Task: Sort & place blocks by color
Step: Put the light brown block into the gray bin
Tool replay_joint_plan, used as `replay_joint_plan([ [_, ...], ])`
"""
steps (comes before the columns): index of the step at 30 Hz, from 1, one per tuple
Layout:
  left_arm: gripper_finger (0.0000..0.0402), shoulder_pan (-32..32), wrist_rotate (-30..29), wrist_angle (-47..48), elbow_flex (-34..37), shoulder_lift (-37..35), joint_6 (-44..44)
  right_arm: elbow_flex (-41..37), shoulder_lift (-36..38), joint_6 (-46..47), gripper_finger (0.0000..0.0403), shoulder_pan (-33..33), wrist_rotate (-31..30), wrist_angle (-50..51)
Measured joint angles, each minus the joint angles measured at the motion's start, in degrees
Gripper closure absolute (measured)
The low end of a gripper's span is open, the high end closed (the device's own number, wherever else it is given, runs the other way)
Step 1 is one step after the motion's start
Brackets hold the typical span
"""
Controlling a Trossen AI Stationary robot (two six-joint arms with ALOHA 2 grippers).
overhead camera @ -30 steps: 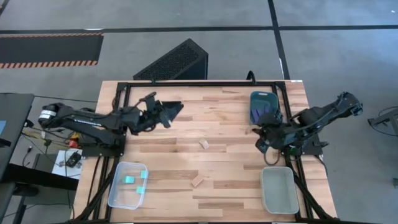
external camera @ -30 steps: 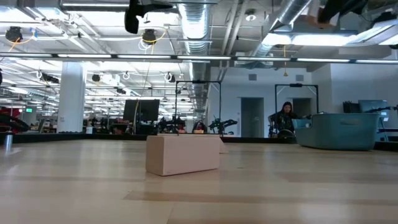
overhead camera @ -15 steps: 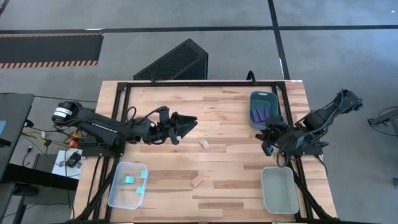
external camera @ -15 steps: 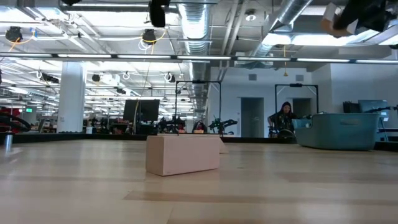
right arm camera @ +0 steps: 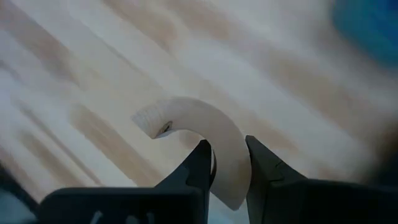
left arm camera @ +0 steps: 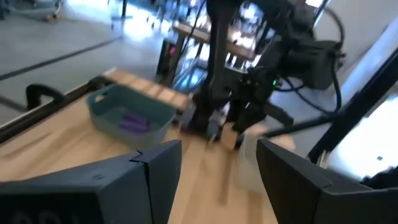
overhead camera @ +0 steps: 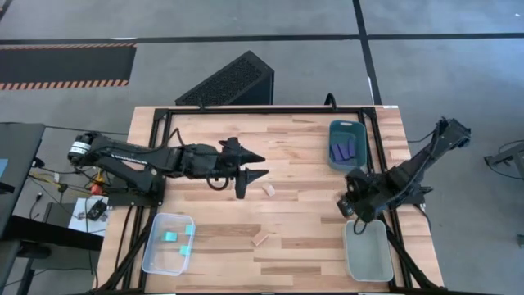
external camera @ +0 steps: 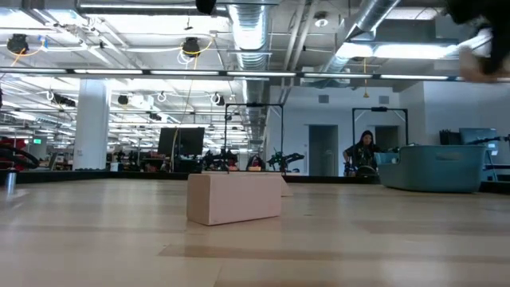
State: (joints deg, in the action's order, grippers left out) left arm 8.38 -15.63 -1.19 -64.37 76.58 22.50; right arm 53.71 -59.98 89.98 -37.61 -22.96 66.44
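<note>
Next, I set the curved wood piece, now hanging above the bare table beside the grey tray, down with my right gripper in the grey tray [overhead camera: 359, 247], near its open-wood side.
My left gripper [overhead camera: 253, 172] is open and hovers over the table's middle, just left of a pale wood block [overhead camera: 268, 189]. The block lies flat on the table. A second pale block [overhead camera: 260, 238] lies nearer the near edge and stands large in the low view [external camera: 235, 197]. My right gripper [overhead camera: 352, 208] hangs above the bare table just beyond the far end of the grey tray [overhead camera: 366, 251] and is shut on a pale curved wood piece [right arm camera: 186, 118]. Blue bars [overhead camera: 342, 148] lie in the dark teal tray [overhead camera: 346, 129]. Teal cubes [overhead camera: 169, 237] lie in the clear tray [overhead camera: 155, 254]. My right gripper pinches the curved wood piece between its two fingers, by one end of the arch [right arm camera: 229, 155]. The other end [right arm camera: 149, 117] sticks out past the fingertips. The piece is lifted clear of the table.
The three trays sit near the table's edges: clear at the near left, grey at the near right, dark teal at the far right [left arm camera: 130, 115]. A black frame runs around the tabletop. Open wood lies between the two arms.
My left arm has reached out toward the table's right, from the left side to the middle, and its open gripper has turned beside the pale block. My right gripper has moved from beside the dark teal tray toward the near edge, to just beyond the grey tray's far end.
</note>
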Motion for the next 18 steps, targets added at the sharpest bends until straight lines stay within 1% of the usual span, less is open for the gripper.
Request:
replay_joint_plan([
  [2,0.0207,0.6,0.1,4.4,-1.5,0.0,-0.8,0.0,-1.8,3.7,0.0337,-1.6,6.6,4.0],
  [4,0.0207,1.7,0.2,6.8,-2.4,0.0,-1.5,0.0,-3.8,6.7,0.0337,-3.6,12.0,6.6],
  [6,0.0207,3.1,0.2,8.0,-2.5,0.0,-2.2,0.0,-5.9,9.9,0.0337,-6.0,15.1,7.5],
  [8,0.0207,4.6,-0.4,9.6,-2.5,0.0,-2.4,0.0,-7.6,13.2,0.0337,-8.5,17.9,5.2],
  [10,0.0207,5.8,-1.6,11.3,-2.5,0.0,-2.3,0.0,-9.6,16.9,0.0337,-11.6,19.9,1.7],
  [13,0.0207,7.7,-3.2,15.0,-2.5,-0.3,-2.0,0.0,-12.5,24.3,0.0337,-16.6,20.7,-3.1],
  [16,0.0207,9.0,-3.0,17.7,-2.5,-1.1,-1.9,0.0,-15.6,31.5,0.0337,-20.7,21.7,-5.2],
  [18,0.0207,9.8,-3.0,21.2,-2.5,-1.6,-1.9,0.0,-17.8,34.0,0.0337,-22.3,24.0,-6.9],
])
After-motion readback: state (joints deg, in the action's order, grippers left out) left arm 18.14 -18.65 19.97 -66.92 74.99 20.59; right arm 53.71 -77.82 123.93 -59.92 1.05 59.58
